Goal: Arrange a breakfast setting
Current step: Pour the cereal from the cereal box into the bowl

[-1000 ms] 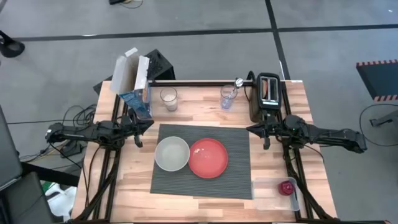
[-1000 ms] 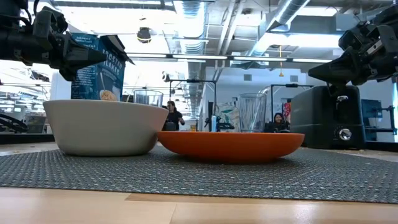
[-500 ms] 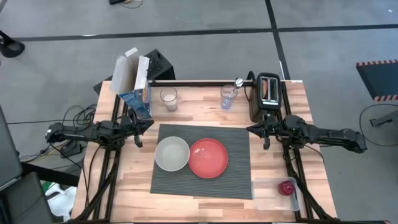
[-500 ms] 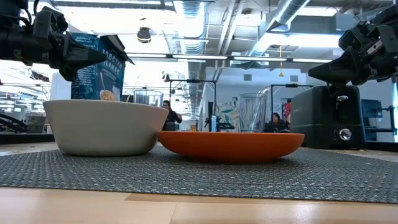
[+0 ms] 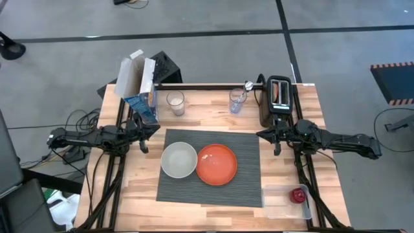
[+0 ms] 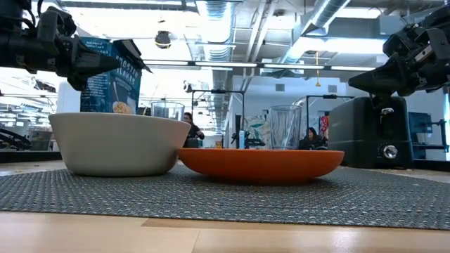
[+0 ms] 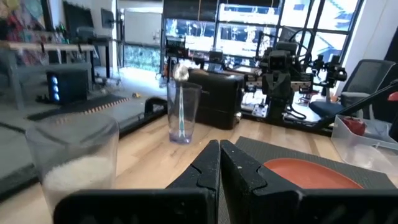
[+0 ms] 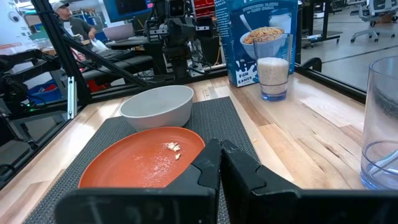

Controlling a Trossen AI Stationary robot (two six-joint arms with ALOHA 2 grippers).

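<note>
I move my left gripper to the blue cereal box next and use it to grab its upper part (image 5: 134, 94), near the box's open flaps.
The dark grey ribbed placemat (image 5: 210, 188) lies mid-table. On it stand the pale grey bowl (image 5: 178, 160) at left and the red-orange plate (image 5: 217, 164) beside it, with crumbs on it in the right wrist view (image 8: 171, 147). The metal spoon (image 5: 246, 87) stands in a clear glass (image 5: 237, 101) at the far side. The small red round item (image 5: 297, 195) lies in a clear tray (image 5: 290, 203) at the near right. My left gripper (image 5: 143, 147) hovers shut, left of the mat. My right gripper (image 5: 277, 149) hovers shut, right of the mat.
A black toaster (image 5: 279, 98) stands at the far right. A blue cereal box (image 5: 143, 103) and a glass with white contents (image 5: 175, 102) stand at the far left. People sit in the room beyond the table (image 6: 309, 138).
</note>
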